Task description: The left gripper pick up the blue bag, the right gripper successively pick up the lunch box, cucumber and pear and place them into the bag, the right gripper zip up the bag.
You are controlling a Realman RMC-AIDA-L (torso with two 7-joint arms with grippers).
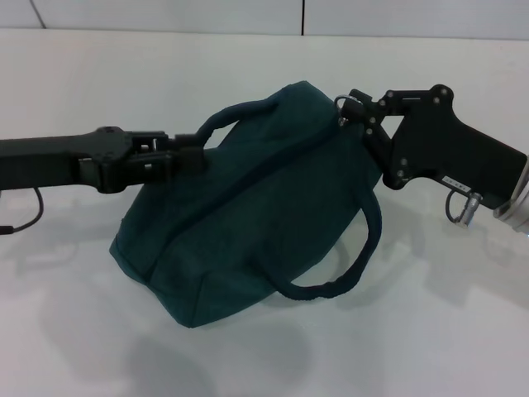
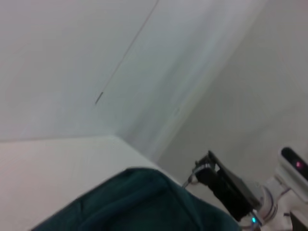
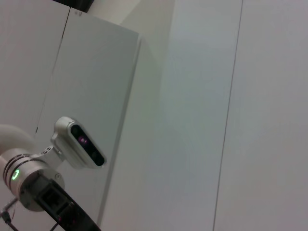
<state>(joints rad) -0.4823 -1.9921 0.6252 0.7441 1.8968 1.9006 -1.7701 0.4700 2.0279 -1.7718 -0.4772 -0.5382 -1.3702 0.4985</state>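
My left gripper is on the bag's far handle while the blue bag slants, so it should take the bag's end (image 1: 135, 225) opposite the zipper pull and straighten it.
The blue bag (image 1: 264, 215) lies tilted in the middle of the white table, its top seam closed. My left gripper (image 1: 197, 155) comes in from the left and is shut on the bag's far loop handle (image 1: 227, 117). At the bag's upper right corner, my right gripper (image 1: 357, 112) is shut on the metal ring pull (image 1: 345, 102) of the zipper. The left wrist view shows the bag's top (image 2: 139, 202) with the right gripper (image 2: 199, 171) at its end. The near handle (image 1: 355, 265) hangs loose. The lunch box, cucumber and pear are out of view.
White table (image 1: 430, 331) surrounds the bag, with a white wall behind it. A thin black cable (image 1: 33, 217) hangs under my left arm. The right wrist view shows only wall panels and the left arm's wrist camera (image 3: 79, 143).
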